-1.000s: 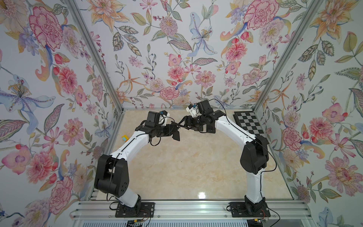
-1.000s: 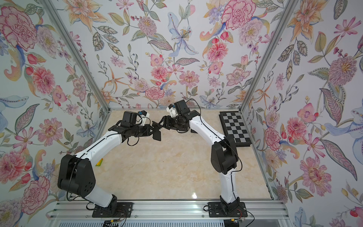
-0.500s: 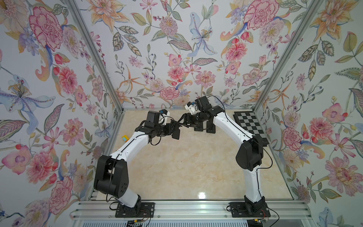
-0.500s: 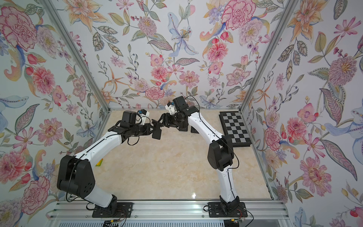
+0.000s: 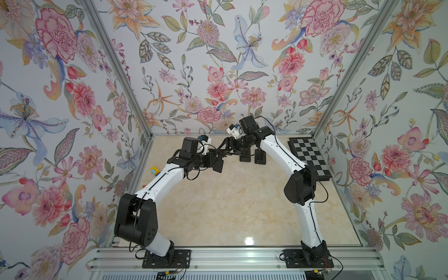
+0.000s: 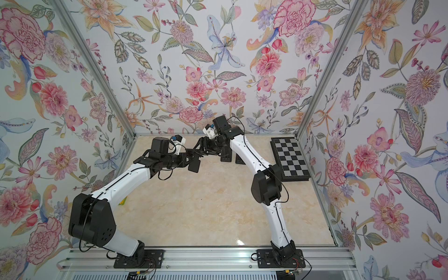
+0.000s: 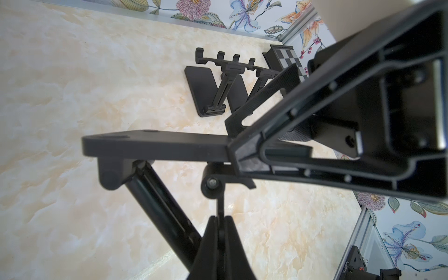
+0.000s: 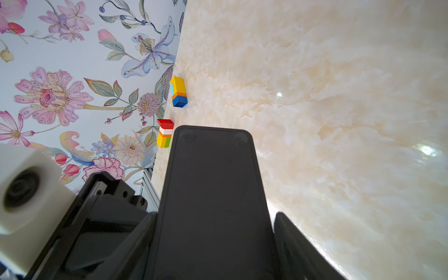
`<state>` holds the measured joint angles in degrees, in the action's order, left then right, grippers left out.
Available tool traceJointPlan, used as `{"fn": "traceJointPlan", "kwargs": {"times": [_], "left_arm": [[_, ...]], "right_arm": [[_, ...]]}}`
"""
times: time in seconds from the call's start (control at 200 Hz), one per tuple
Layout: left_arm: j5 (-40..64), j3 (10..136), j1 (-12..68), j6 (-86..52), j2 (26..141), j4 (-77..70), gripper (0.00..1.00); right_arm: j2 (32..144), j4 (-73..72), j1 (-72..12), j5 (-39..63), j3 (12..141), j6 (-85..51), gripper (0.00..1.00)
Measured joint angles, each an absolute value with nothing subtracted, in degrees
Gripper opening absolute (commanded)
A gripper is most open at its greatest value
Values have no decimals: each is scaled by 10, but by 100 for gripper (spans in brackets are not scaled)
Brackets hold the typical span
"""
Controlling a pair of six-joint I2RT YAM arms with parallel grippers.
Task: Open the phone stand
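Observation:
My right gripper reaches along the base plate to the cradle hinge; next I back it off, then take the base plate's loose end (image 7: 301,151) to unfold it.
A black folding phone stand (image 5: 218,165) (image 6: 194,166) hangs in the air between both grippers, near the back of the table. My left gripper (image 5: 211,157) (image 6: 186,158) (image 7: 219,218) is shut on the stand's thin cradle plate, just below a hinge (image 7: 212,185). My right gripper (image 5: 228,148) (image 6: 203,149) (image 8: 213,242) grips the stand's flat base plate (image 8: 213,184) (image 7: 155,145) across its width, one finger (image 8: 293,242) on each side. The stand's support arm (image 7: 160,203) slants down from the base plate.
Two other black stands (image 5: 244,156) (image 5: 260,157) (image 7: 201,89) stand unfolded on the table behind the grippers. A checkerboard (image 5: 310,157) (image 6: 289,158) lies against the right wall. Coloured brick stacks (image 8: 179,92) (image 8: 164,133) (image 5: 154,171) lie by the left wall.
The right arm's wrist has moved a little up and back and its elbow has swung left. The left arm and the held stand have barely shifted. Both grips are unchanged.

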<state>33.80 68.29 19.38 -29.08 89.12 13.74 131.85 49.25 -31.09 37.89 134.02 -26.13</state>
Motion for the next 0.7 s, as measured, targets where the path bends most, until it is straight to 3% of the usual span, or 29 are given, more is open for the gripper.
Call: {"fn": "traceJointPlan", "kwargs": {"times": [0.44, 0.7], "left_arm": [[384, 702, 255, -289, 891, 193, 0], [389, 702, 241, -294, 891, 195, 0]], "right_arm": [[1355, 437, -275, 364, 1369, -288, 53], [1354, 441, -275, 349, 1369, -265, 72]]}}
